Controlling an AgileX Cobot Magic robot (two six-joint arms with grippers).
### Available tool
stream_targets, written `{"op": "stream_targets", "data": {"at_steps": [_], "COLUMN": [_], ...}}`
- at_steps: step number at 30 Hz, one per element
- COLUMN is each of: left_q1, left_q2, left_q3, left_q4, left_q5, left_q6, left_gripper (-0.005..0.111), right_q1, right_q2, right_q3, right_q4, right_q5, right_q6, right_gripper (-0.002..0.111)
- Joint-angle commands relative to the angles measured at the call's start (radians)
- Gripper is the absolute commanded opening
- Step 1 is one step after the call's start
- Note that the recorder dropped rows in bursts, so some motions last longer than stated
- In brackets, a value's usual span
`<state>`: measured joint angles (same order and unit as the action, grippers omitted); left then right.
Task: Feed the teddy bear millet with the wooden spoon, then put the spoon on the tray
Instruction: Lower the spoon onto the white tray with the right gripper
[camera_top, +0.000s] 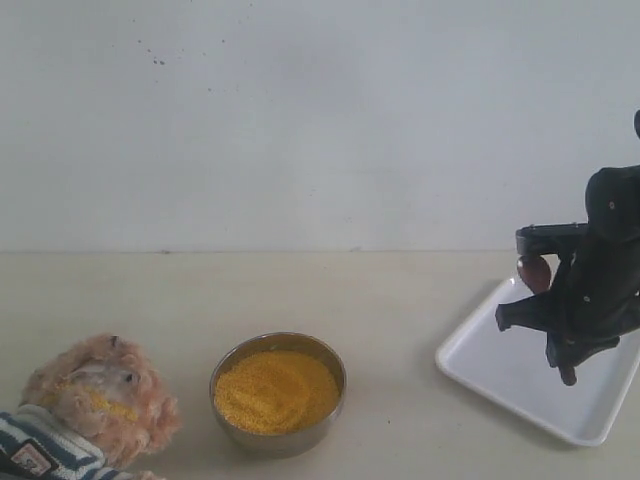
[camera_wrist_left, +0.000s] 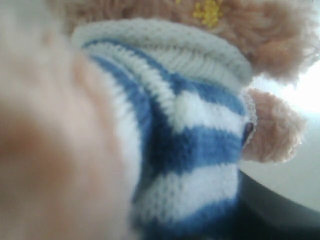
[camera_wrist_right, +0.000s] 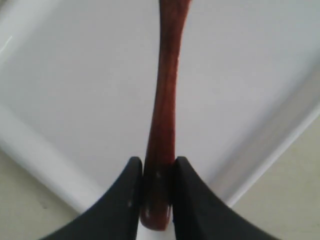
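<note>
The robot's right gripper needs to put the wooden spoon down on the tray's white bottom (camera_top: 534, 353) (camera_wrist_right: 158, 35), toward the edge that faces the steel bowl.
The teddy bear (camera_top: 90, 405) leans at the near left corner, with yellow grains stuck around its mouth. Its striped shirt (camera_wrist_left: 200, 140) fills the left wrist view, and a dark finger (camera_wrist_left: 285, 210) of my left gripper lies against it; the other finger is hidden by blurred fur. The millet (camera_top: 275, 390) is heaped in the steel bowl (camera_top: 330, 360) beside the bear. My right gripper (camera_top: 568, 335) hangs over the tray (camera_top: 500, 385), shut on the handle of the wooden spoon (camera_top: 534, 272). The right wrist view has the spoon (camera_wrist_right: 167, 90) pinched between the black fingertips (camera_wrist_right: 125, 190) just above the tray (camera_wrist_right: 75, 75).
A pale wall runs along the far edge of the beige table (camera_top: 400, 300). The tray lies skewed at the right edge, partly cut off by the frame. Bare tabletop separates bowl and tray.
</note>
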<state>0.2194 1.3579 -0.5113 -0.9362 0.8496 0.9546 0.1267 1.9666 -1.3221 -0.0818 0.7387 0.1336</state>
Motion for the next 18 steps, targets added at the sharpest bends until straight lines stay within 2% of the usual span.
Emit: {"op": "stream_targets", "data": {"at_steps": [1, 18], "left_q1": [0.004, 0.004], "left_q2": [-0.008, -0.008], "left_q3": [0.001, 0.001], "left_q4": [-0.016, -0.016], "left_q5": [0.008, 0.006], "left_q6": [0.006, 0.006], "left_gripper": [0.006, 0.006], "right_q1": [-0.014, -0.014], "right_q2": [0.0, 0.102], "right_q3": [-0.006, -0.006], "right_q4": [-0.005, 0.025], "right_q5": [-0.057, -0.054], "right_q6": [-0.012, -0.043], "right_gripper": [0.0, 0.0]}}
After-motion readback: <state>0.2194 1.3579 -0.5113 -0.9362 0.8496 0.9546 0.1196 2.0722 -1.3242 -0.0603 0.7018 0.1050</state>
